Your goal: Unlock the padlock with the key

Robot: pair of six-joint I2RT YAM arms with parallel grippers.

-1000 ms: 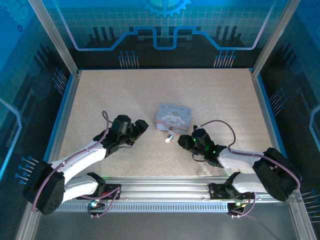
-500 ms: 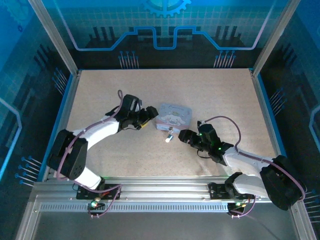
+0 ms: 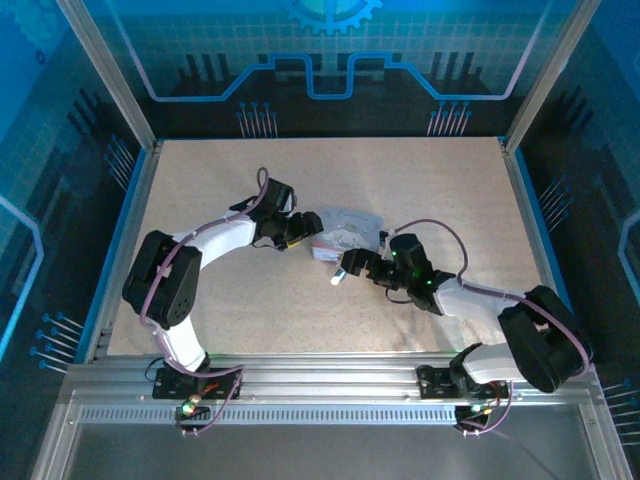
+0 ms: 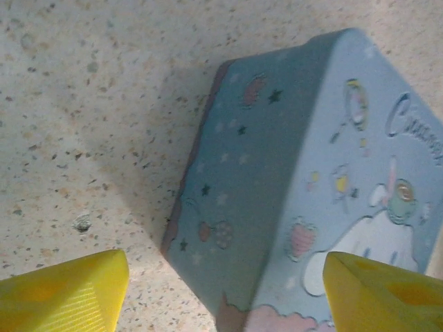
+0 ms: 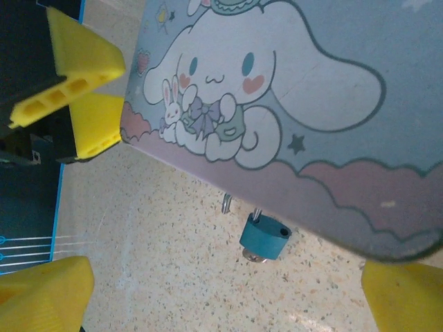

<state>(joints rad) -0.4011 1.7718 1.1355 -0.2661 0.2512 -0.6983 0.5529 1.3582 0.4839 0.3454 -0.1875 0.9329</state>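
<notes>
I should back my right gripper off and take the shackle from beside the tin (image 5: 257,214), since the padlock's shackle is open yet still hangs at the tin's near edge.
The small teal padlock (image 5: 265,236) hangs at the near edge of the cartoon-print tin (image 5: 297,90). One leg of its metal shackle (image 5: 226,202) stands free of the body. A silvery piece shows under the body; whether it is the key I cannot tell. My right gripper (image 5: 221,304) is open, and the padlock lies just ahead of its yellow fingertips. From above, the padlock (image 3: 337,277) sits just left of the right gripper (image 3: 352,266). My left gripper (image 4: 225,304) is open and straddles the left corner of the tin (image 4: 291,173), gripping nothing.
The tin (image 3: 348,230) sits mid-table on the speckled board (image 3: 450,180). The left gripper (image 3: 303,232) and its yellow fingers (image 5: 76,90) are close to the right gripper's working space. Aluminium frame posts and a blue rim border the board.
The left arm has swung right and forward until its jaws reach the tin's corner. The right gripper has opened wide and moved up-left towards the padlock.
</notes>
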